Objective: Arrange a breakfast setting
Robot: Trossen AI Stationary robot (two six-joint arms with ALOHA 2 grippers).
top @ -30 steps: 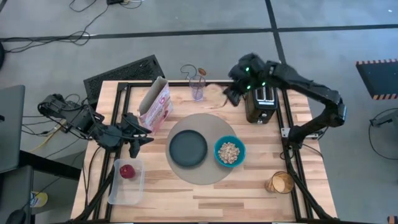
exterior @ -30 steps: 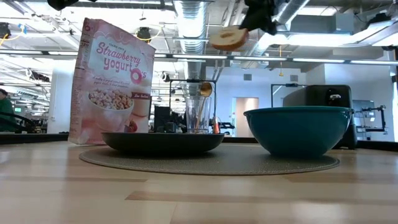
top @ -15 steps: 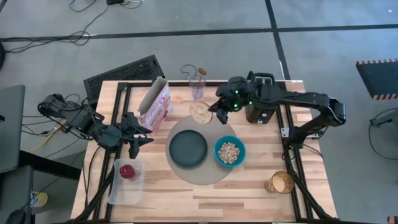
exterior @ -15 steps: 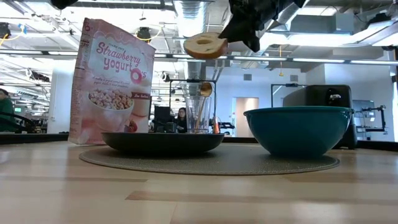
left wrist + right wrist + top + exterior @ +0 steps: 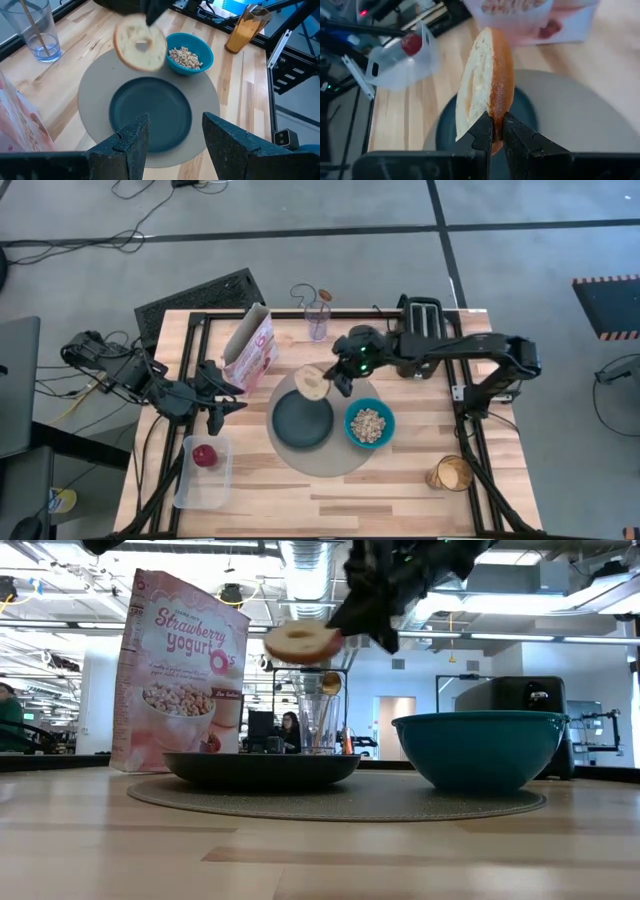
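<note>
I need to use my right gripper to set the round toasted bread down and let go of it on the middle of the dark grey plate (image 5: 298,418) (image 5: 484,127). The bread now hangs above that plate's far edge.
My right gripper (image 5: 335,377) is shut on a round toasted bread (image 5: 312,381), which hangs above the far edge of the dark grey plate (image 5: 302,420). The plate and the teal bowl (image 5: 369,424) with beige cereal rest on the round grey mat (image 5: 330,465). A red apple (image 5: 204,455) lies in the clear tub at the near left. A gold spoon (image 5: 330,682) stands in a clear glass (image 5: 318,322) at the far edge. My left gripper (image 5: 175,130) waits open at the table's left, above the table, nothing between its fingers. My right gripper pinches the bread's rim (image 5: 495,114) between its two fingers, one on the cut face, one on the browned crust. The fingers come slanting down from the table's far right. The bread sticks out past the fingertips (image 5: 345,622), roughly level, clear of the plate.
A strawberry yogurt cereal box (image 5: 250,348) stands at the far left of the mat. The black toaster (image 5: 420,340) stands at the far right. A glass of orange drink (image 5: 452,473) stands at the near right. The clear tub (image 5: 203,472) is at the near left corner.
My right gripper has carried the bread from beside the toaster down and toward the table's left and near edge, to above the plate's far edge. The bread has stayed in the hold. My left gripper has kept its place.
</note>
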